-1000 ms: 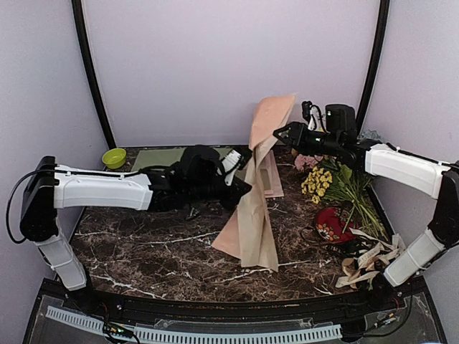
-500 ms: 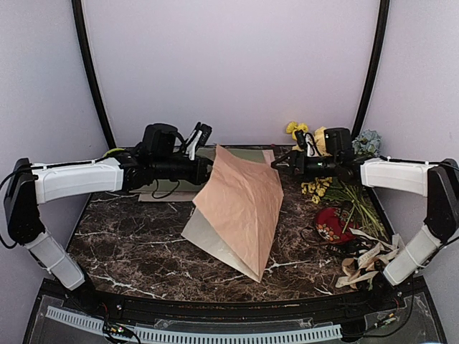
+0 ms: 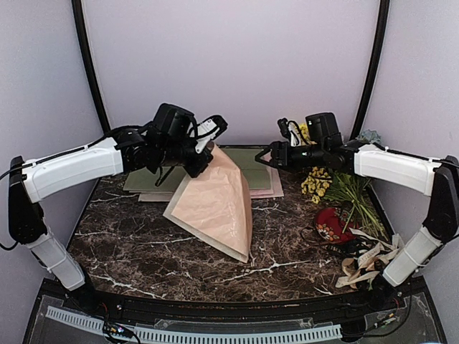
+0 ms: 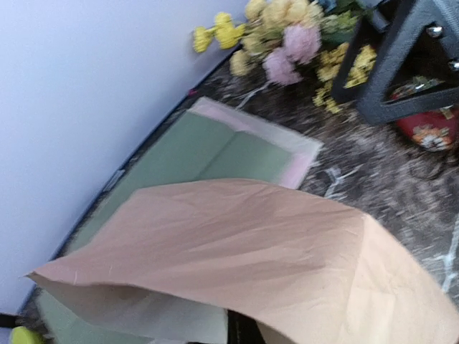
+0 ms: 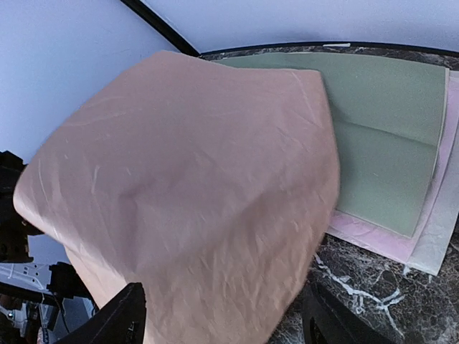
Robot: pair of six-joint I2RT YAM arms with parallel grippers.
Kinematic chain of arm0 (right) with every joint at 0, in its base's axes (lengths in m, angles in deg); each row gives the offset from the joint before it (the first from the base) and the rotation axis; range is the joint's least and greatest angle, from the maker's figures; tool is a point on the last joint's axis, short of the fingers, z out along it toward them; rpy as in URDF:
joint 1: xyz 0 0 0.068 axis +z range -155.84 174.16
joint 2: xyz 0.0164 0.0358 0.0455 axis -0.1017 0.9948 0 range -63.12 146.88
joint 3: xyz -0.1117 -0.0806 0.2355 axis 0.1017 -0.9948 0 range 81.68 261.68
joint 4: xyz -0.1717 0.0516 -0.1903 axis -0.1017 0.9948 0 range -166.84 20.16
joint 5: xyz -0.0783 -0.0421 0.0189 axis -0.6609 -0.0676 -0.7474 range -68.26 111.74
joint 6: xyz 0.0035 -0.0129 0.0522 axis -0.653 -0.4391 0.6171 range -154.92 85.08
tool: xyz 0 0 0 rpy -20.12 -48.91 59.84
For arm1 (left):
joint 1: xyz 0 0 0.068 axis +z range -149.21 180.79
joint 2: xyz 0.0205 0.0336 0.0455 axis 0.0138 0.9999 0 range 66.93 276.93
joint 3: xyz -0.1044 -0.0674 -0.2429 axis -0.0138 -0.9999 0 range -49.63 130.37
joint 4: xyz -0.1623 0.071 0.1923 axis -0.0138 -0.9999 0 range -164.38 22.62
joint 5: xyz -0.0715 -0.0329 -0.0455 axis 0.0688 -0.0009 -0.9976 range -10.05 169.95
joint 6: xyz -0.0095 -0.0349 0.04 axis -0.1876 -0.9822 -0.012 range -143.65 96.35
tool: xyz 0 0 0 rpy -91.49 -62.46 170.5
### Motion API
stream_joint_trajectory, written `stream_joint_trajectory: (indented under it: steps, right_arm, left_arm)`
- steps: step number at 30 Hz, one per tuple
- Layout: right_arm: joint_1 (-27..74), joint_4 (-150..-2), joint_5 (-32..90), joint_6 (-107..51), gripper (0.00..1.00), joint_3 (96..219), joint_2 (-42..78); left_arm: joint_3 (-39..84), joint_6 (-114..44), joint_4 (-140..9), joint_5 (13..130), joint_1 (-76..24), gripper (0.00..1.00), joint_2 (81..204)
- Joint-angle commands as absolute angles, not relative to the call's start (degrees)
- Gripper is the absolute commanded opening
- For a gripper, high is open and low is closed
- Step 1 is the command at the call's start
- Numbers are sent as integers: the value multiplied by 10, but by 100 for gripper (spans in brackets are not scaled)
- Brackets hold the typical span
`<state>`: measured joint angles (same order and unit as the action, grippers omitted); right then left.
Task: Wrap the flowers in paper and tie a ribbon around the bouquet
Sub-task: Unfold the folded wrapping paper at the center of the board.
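My right gripper will next close on the middle of the paper's side edge (image 3: 249,203) (image 5: 330,215), the one that faces the flowers, while my left gripper keeps hold of the opposite edge.
The paper (image 3: 215,204), peach-pink on its upper face, hangs from one high corner and slopes down to the table. My left gripper (image 3: 206,152) is shut on that corner; in the left wrist view the paper (image 4: 237,244) hides the fingers. My right gripper (image 3: 268,157) is open, a short way right of the sheet and not touching it. From the right wrist, the paper (image 5: 186,186) fills the space ahead of the wide-open gripper (image 5: 226,304). The flowers (image 3: 318,180) lie loose at the right, with a pale blue head (image 3: 368,136) behind. I can pick out the ribbons at the front right.
A green sheet (image 3: 247,166) lies on pink and white sheets at the back, between the grippers. A red printed object (image 3: 331,223) and wide cream ribbons (image 3: 366,266) sit at the front right. Pink roses (image 4: 287,54) lie among the flowers.
The right gripper has opened wider and moved a little left, toward the paper. The left gripper swung left and back with its corner, and the sheet has swung left with it, still hanging from that corner.
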<state>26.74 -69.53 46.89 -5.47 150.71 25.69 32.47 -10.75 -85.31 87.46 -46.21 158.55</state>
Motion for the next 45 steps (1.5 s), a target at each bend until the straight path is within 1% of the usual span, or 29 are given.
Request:
stream_joint_trajectory:
  steps: [1,3,6,10,15,18,20,23,27,29,32,36,39,42,45]
  right_arm:
    - [271,-727,453,-22,75,1488,272]
    - [272,-742,461,-14,75,1485,277]
    - [275,-762,467,-2,74,1483,298]
    - [293,-810,474,24,72,1481,337]
    - [330,-871,498,61,68,1505,423]
    - [340,-900,514,79,67,1516,463]
    - [340,-935,518,99,67,1505,472]
    - [343,-985,532,117,66,1510,492]
    - [354,-1003,532,117,66,1532,520]
    - [352,-993,538,127,65,1520,510]
    - [330,-945,492,113,64,1483,471]
    - [277,-930,474,114,63,1386,408]
    - [244,-911,458,91,64,1340,345]
    - [224,-902,488,61,66,1326,309]
    - [219,-904,550,38,72,1343,298]
  left_arm:
    - [370,80,-954,1138,-473,0,1582]
    - [375,149,-967,1195,-489,0,1579]
    - [377,236,-975,1207,-514,0,1573]
    - [428,263,-999,1115,-538,0,1604]
    - [498,241,-1044,1005,-547,0,1703]
    - [539,212,-1083,968,-549,0,1751]
    - [556,196,-1088,938,-549,0,1762]
    - [569,179,-1073,865,-549,0,1757]
    - [577,159,-1059,816,-548,0,1753]
    - [571,152,-1065,818,-546,0,1756]
    - [555,133,-1073,813,-538,0,1756]
    - [535,107,-1066,789,-529,0,1756]
    - [524,96,-1057,775,-528,0,1759]
    - [514,86,-1051,763,-526,0,1762]
    - [505,80,-1046,750,-522,0,1763]
